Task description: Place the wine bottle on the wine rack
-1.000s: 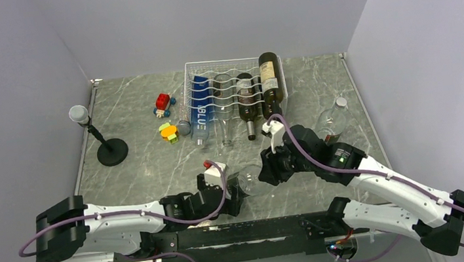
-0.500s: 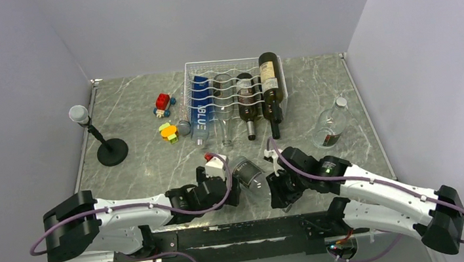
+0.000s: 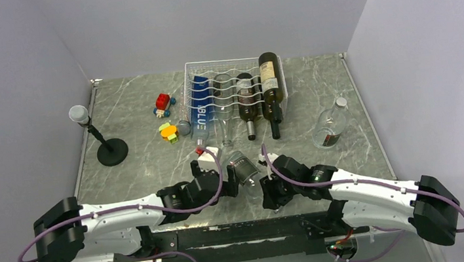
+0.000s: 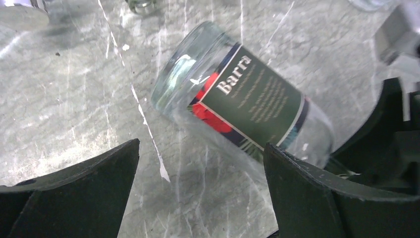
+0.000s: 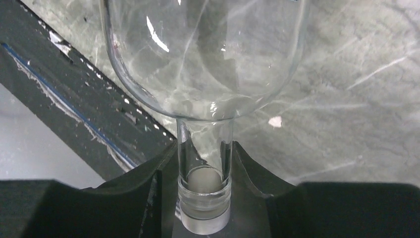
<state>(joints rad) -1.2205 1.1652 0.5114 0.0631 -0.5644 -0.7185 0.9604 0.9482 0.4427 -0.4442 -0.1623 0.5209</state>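
The wine bottle's neck has my right gripper near its capped end, so next the gripper opens and grips closer to the wine bottle's body (image 5: 205, 128) before it lifts.
A clear wine bottle (image 3: 244, 168) with a dark "Barra" label (image 4: 250, 101) lies low over the marble near the front edge, base pointing away. My right gripper (image 3: 270, 193) is shut on its neck (image 5: 204, 163), the capped mouth sitting between the fingers. Just left of the bottle, my left gripper (image 3: 225, 187) is open; the bottle's body lies beyond its right finger (image 4: 307, 193), with only bare marble between the fingers. At the back stands the white wire wine rack (image 3: 234, 60), which holds a blue bottle (image 3: 201, 110) and dark bottles (image 3: 269, 86).
A microphone on a round black stand (image 3: 111, 151) is at the left. Small toy blocks (image 3: 162, 102) lie left of the rack. A clear bottle (image 3: 332, 126) stands at the right. The black rail (image 3: 247, 231) runs along the near edge.
My right gripper has drawn back toward the near edge with the bottle's neck, swinging the base away. My left gripper, still open, has shifted slightly forward beside the bottle.
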